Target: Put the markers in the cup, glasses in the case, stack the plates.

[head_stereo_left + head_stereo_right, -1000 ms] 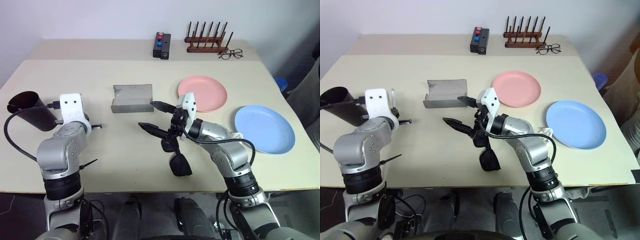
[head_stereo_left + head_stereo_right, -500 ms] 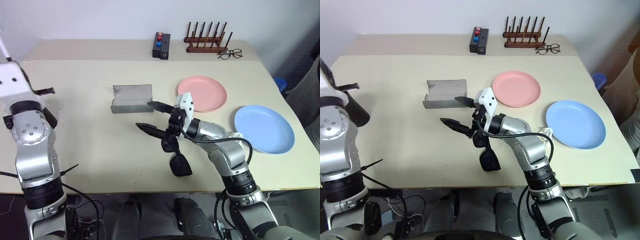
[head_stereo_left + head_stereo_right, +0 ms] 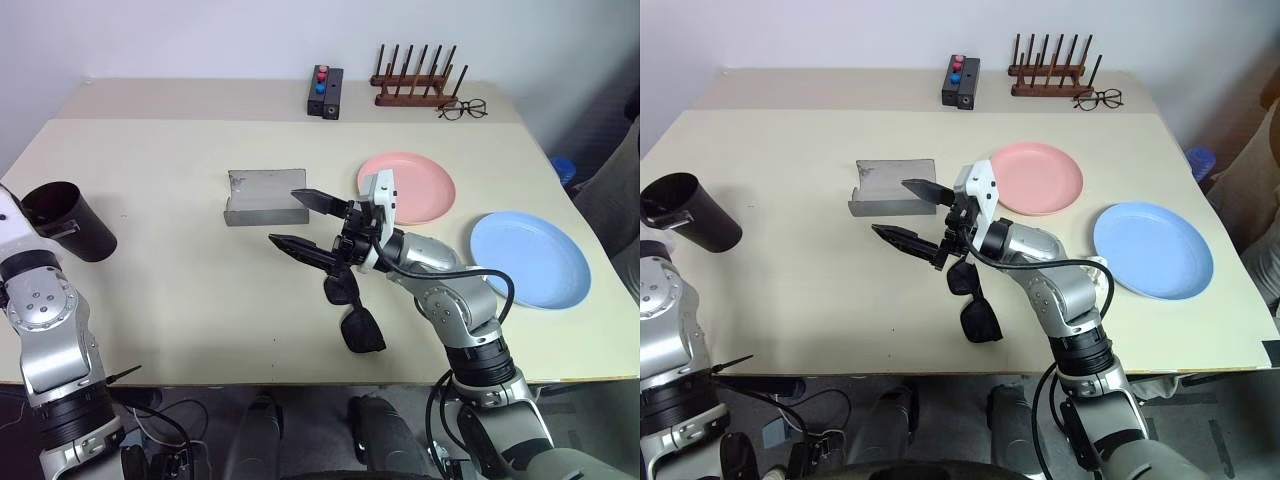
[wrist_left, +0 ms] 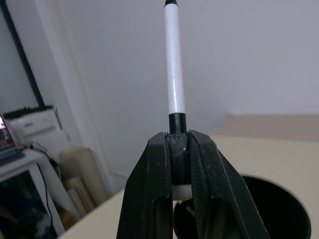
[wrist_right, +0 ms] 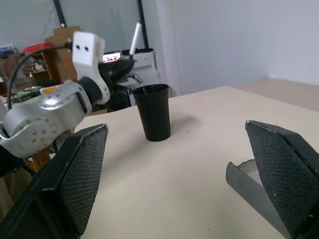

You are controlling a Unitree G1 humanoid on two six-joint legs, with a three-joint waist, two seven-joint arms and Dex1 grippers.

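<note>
I will let go of the white marker with my left gripper inside the opening of the black cup (image 3: 56, 207) (image 4: 264, 211).
My left gripper (image 4: 178, 137) is shut on the lower end of a white marker (image 4: 174, 64) with black ends, which points upward. The black cup (image 3: 68, 220) stands upright at the table's left edge, right beside and below that gripper; its rim (image 4: 279, 199) shows behind the fingers. My right gripper (image 3: 283, 216) hangs open and empty over the table's middle, pointing left. The black sunglasses (image 3: 352, 305) lie on the table just under that arm. Behind the right fingertips lies the open grey case (image 3: 264, 196). The pink plate (image 3: 407, 187) and blue plate (image 3: 530, 258) lie apart on the right.
At the table's back stand a small black box with coloured buttons (image 3: 323, 91), a wooden peg rack (image 3: 415, 82) and clear-lens spectacles (image 3: 462, 108). Shelves and clutter stand beyond the table's left side (image 5: 30, 55).
My left arm swung out to the left and up, turning the held marker to point upward beside the cup. The right gripper rose slightly, still open. The sunglasses stayed put.
</note>
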